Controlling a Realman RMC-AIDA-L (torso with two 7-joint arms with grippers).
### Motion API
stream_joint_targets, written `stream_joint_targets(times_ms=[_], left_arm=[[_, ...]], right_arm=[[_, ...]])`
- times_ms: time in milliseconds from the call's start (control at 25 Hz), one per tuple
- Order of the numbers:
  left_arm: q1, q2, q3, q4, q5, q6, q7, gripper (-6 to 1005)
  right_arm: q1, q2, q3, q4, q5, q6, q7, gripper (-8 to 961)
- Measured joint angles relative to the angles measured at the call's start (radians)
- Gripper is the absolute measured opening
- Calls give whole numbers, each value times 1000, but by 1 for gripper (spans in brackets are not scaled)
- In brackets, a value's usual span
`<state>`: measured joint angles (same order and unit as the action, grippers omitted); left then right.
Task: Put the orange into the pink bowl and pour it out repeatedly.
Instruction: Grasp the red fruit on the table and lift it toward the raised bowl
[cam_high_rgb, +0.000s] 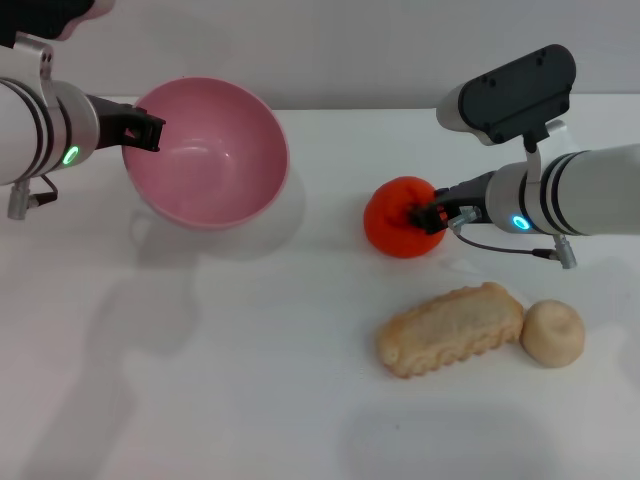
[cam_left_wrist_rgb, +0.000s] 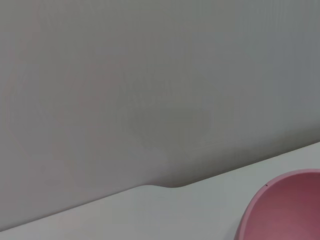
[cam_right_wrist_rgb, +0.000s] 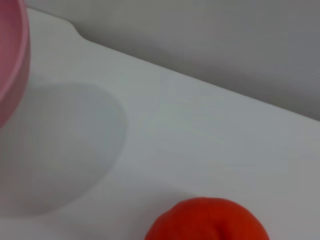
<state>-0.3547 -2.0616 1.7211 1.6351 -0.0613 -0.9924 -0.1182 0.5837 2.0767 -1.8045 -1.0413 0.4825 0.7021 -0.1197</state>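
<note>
I have my right gripper's fingers only on the orange's side, so next I open them, move up and take the orange farther over its middle (cam_high_rgb: 398, 218) before I lift it.
The pink bowl (cam_high_rgb: 215, 150) hangs above the table at the back left, tipped so its empty inside faces forward. My left gripper (cam_high_rgb: 141, 131) is shut on its left rim. A slice of the bowl's rim (cam_left_wrist_rgb: 285, 207) shows in the left wrist view, and its edge (cam_right_wrist_rgb: 12, 60) appears in the right wrist view. The orange (cam_high_rgb: 393, 218) is right of centre, at or just above the table, with my right gripper (cam_high_rgb: 432, 213) shut on its right side. The top of the orange (cam_right_wrist_rgb: 207, 222) also shows in the right wrist view.
A beige bread-shaped piece (cam_high_rgb: 450, 328) lies at the front right, with a beige ball (cam_high_rgb: 553, 332) touching its right end. The white table (cam_high_rgb: 200, 380) ends at a grey wall behind the bowl.
</note>
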Motion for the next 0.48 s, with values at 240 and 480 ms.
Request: stream_joint_targets(times_ms=[240,480], left_arm=[[0,0,3,-1,0,2,0,46],[0,0,6,-4,0,3,0,46]], right_arm=[[-24,-3,-1,-66,-11,0,-5,311],[-38,-2,1,-124,-48,7,-6,202]])
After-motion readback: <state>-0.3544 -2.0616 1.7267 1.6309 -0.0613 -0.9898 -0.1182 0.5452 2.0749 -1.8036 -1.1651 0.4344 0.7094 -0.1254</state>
